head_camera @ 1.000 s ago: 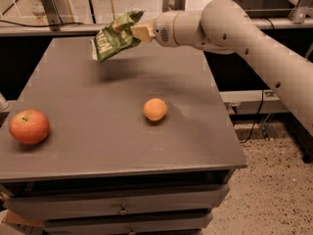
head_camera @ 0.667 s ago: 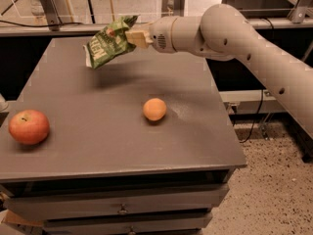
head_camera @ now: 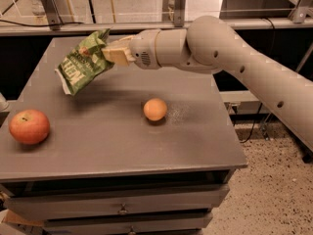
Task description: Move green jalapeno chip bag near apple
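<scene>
The green jalapeno chip bag, still hanging above the table, will be let go by my gripper on the table [head_camera: 60, 107], close against the red apple, toward the orange fruit.
The green jalapeno chip bag [head_camera: 82, 62] hangs in the air above the back left part of the grey table [head_camera: 117, 141], tilted down to the left. My gripper [head_camera: 108, 53] is shut on the bag's upper right edge, with my arm reaching in from the right. The red apple [head_camera: 29, 126] rests near the table's left front edge, well below and left of the bag.
A small orange round fruit [head_camera: 155, 109] sits near the table's middle. Drawers [head_camera: 122, 207] run under the tabletop. A metal rail and frame posts [head_camera: 176, 6] stand behind the table. Speckled floor [head_camera: 264, 190] lies to the right.
My gripper has carried the bag leftward and a little lower, toward the apple's side of the table. The apple and the orange fruit have not moved.
</scene>
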`<action>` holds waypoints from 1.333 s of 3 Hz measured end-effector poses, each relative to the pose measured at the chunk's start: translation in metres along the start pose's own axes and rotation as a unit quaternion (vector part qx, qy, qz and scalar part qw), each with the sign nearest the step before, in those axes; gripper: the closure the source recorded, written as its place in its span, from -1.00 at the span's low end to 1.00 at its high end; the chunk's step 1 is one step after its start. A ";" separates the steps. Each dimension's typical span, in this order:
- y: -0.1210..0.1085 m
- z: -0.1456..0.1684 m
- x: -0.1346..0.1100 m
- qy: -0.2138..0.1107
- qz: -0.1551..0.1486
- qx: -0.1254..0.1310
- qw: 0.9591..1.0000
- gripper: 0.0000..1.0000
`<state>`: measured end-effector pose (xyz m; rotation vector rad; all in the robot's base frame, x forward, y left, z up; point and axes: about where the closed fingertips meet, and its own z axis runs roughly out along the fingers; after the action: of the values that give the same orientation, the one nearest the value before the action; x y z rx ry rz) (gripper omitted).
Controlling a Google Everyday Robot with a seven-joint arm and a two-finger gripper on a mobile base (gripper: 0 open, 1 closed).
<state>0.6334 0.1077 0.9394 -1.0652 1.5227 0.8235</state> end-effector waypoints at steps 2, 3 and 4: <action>0.053 0.023 0.026 0.032 -0.038 -0.065 0.997 1.00; 0.067 0.025 0.038 0.042 -0.049 -0.085 0.994 1.00; 0.079 0.026 0.045 0.051 -0.065 -0.105 0.991 1.00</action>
<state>0.5671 0.1515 0.8879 -1.3639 1.4564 0.8630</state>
